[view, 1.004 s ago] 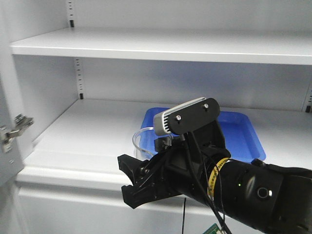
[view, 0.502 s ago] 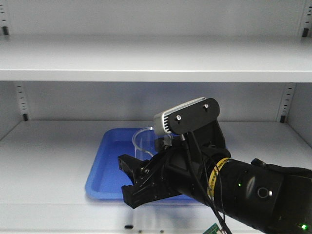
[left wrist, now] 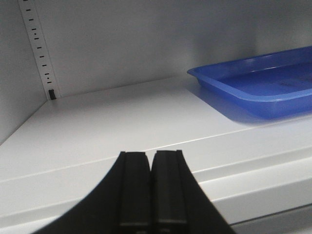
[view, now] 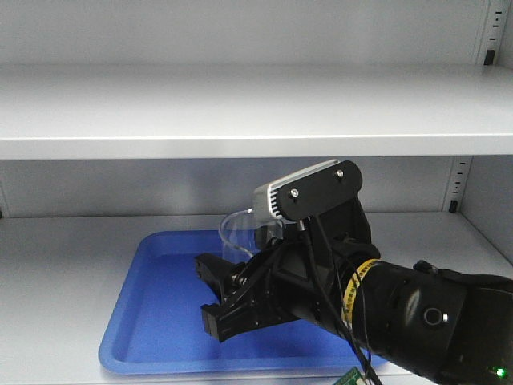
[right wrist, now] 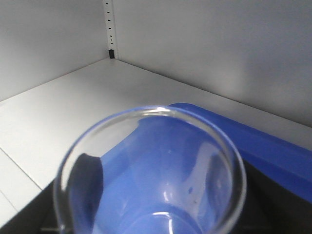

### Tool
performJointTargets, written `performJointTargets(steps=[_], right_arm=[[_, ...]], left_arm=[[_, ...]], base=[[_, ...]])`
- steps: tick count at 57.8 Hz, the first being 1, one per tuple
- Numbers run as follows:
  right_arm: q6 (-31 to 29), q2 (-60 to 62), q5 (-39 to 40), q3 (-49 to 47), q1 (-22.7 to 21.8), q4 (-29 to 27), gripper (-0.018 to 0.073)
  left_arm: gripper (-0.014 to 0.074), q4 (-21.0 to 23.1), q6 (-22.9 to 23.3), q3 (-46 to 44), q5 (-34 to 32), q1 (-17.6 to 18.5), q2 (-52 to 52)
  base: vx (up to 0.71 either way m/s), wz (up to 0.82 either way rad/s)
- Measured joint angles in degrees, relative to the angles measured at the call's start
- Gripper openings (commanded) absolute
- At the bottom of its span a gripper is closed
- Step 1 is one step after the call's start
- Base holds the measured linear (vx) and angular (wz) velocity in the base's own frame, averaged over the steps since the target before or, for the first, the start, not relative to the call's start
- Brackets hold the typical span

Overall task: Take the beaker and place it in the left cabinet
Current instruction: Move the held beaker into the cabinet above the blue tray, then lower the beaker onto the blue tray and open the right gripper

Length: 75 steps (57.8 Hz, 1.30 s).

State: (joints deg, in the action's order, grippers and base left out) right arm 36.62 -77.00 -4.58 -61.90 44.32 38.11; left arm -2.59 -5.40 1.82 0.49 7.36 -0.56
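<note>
I need to release the beaker upright with my right gripper near the middle of the blue tray (view: 251,326), slightly toward the tray's front edge.
The beaker (view: 234,231), clear glass, is held in my right gripper (view: 207,295), which is shut on it above the blue tray (view: 152,321) on the left cabinet's lower shelf (view: 56,241). In the right wrist view the beaker's rim (right wrist: 146,113) fills the lower frame, with a dark finger (right wrist: 87,187) seen through the glass and the tray (right wrist: 278,146) beneath. My left gripper (left wrist: 151,157) is shut and empty, low over the shelf's front edge (left wrist: 97,122), left of the tray (left wrist: 253,87).
An upper shelf (view: 240,112) runs across above the beaker. Slotted rails show at the back right (view: 458,184), in the left wrist view (left wrist: 39,48) and in the right wrist view (right wrist: 110,29). The cabinet's back wall (left wrist: 146,39) is close behind.
The view has swung right along the cabinet: the left wall and door hinge have gone out of view, and the tray now lies under the held beaker. The grip is unchanged.
</note>
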Motion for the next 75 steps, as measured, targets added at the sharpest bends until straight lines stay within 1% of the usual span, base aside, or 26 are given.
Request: performJointTargets(steps=[29, 34, 40, 45, 58, 66, 75], right_arm=[[0.0, 0.0, 0.0, 0.0, 0.0, 0.0, 0.0017], [-0.3, -0.6, 0.3, 0.0, -0.3, 0.7, 0.0017], [-0.6, -3.2, 2.2, 0.0, -2.2, 1.8, 0.0017], [-0.7, -5.8, 4.6, 0.0, -5.0, 2.0, 0.0017], [-0.7, -12.6, 14.4, 0.0, -11.0, 2.1, 0.0019], [-0.7, -16.8, 18.4, 0.0, -12.5, 2.2, 0.0023], [-0.7, -20.6, 19.4, 0.0, -12.6, 2.5, 0.0029]], left_arm=[[0.0001, 0.0, 0.0, 0.0, 0.0, 0.0, 0.0], [0.0001, 0.0, 0.0, 0.0, 0.0, 0.0, 0.0], [0.0001, 0.0, 0.0, 0.0, 0.0, 0.0, 0.0], [0.0001, 0.0, 0.0, 0.0, 0.0, 0.0, 0.0], [0.0001, 0.0, 0.0, 0.0, 0.0, 0.0, 0.0], [0.0001, 0.0, 0.0, 0.0, 0.0, 0.0, 0.0], [0.0001, 0.0, 0.0, 0.0, 0.0, 0.0, 0.0]], base=[[0.01, -0.01], [0.0, 0.0], [0.0, 0.0], [0.0, 0.0], [0.0, 0.0], [0.0, 0.0], [0.0, 0.0]])
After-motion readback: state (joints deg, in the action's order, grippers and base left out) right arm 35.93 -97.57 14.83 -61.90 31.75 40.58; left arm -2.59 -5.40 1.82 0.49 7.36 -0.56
